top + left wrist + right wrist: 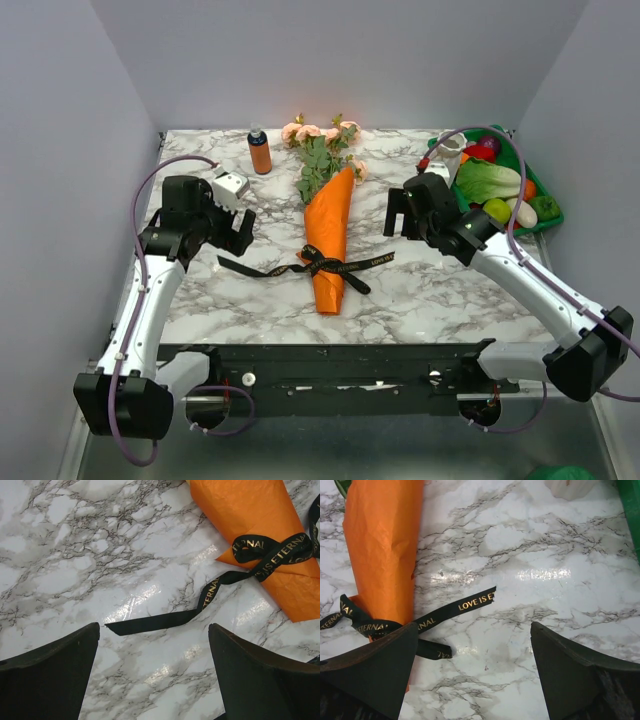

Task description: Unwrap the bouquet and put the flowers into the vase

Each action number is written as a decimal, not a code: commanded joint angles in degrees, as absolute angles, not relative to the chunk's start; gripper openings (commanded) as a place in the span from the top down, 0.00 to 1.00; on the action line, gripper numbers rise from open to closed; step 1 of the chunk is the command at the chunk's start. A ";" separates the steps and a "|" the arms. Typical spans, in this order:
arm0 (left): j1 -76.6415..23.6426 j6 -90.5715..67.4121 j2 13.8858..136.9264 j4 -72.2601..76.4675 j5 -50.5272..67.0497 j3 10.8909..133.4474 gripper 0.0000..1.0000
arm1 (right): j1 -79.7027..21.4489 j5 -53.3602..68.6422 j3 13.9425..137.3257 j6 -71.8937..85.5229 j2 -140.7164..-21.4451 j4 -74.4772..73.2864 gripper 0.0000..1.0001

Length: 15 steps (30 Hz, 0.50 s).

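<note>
The black ribbon has its LOVE IS tail on the orange cone's vase side, and my right gripper should close on the middle of the LOVE IS tail (367,264) (453,610).
The bouquet (330,225) lies in the middle of the marble table, an orange paper cone with its tip toward the arms. Its flowers (318,140), pale pink roses with green leaves, stick out at the far end. A black gold-lettered ribbon (318,264) is tied round the cone, its tails spread left and right. My left gripper (243,230) hovers open left of the cone, the left ribbon tail (160,621) just ahead of its tips (154,630). Open too, my right gripper (397,216) hangs to the cone's right above the other tail (470,601). The cream vase (451,149) shows partly behind the right arm.
An orange bottle (260,152) with a dark cap stands at the back, left of the roses. A green tray (548,222) holding several toy vegetables sits at the back right. Grey walls close in the table on three sides.
</note>
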State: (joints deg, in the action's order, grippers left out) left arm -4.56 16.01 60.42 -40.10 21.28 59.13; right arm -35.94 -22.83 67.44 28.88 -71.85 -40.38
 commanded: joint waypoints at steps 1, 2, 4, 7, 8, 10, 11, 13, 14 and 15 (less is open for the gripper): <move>-5.97 18.45 61.35 -40.52 22.24 58.45 0.01 | -36.04 -23.55 67.76 29.88 -73.56 -40.43 0.00; -6.59 18.81 61.43 -40.34 22.32 57.84 0.01 | -35.95 -23.99 67.94 30.40 -74.00 -40.86 0.00; -7.38 20.29 62.05 -40.08 22.41 57.13 0.01 | -36.04 -24.78 68.11 31.46 -75.76 -41.74 0.00; -9.40 21.79 63.97 -39.90 21.45 56.16 0.01 | -36.04 -24.70 68.12 32.78 -77.87 -42.28 0.00; -9.84 22.41 64.42 -39.03 20.84 55.47 0.01 | -36.04 -24.87 68.12 33.04 -78.48 -42.28 0.00; -10.28 22.94 65.56 -37.71 20.74 54.76 0.01 | -35.95 -25.40 68.11 34.09 -80.06 -42.62 0.01; -10.46 23.20 66.00 -36.40 20.74 54.23 0.01 | -35.95 -25.66 68.03 34.36 -80.50 -42.71 0.01; -10.98 24.43 67.23 -35.34 21.53 53.88 0.01 | -35.95 -25.93 68.11 35.15 -81.99 -42.89 0.02; -11.16 24.96 67.76 -34.64 22.14 53.79 0.01 | -36.03 -25.93 68.29 35.59 -82.44 -43.15 0.03; -11.51 26.18 68.37 -34.45 23.28 53.70 0.02 | -35.95 -25.93 68.47 36.12 -82.96 -43.50 0.03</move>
State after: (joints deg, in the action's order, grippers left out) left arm -10.61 22.28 66.87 -37.95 21.26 54.37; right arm -35.94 -23.68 67.44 33.19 -81.14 -41.06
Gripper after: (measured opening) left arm 0.988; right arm 0.977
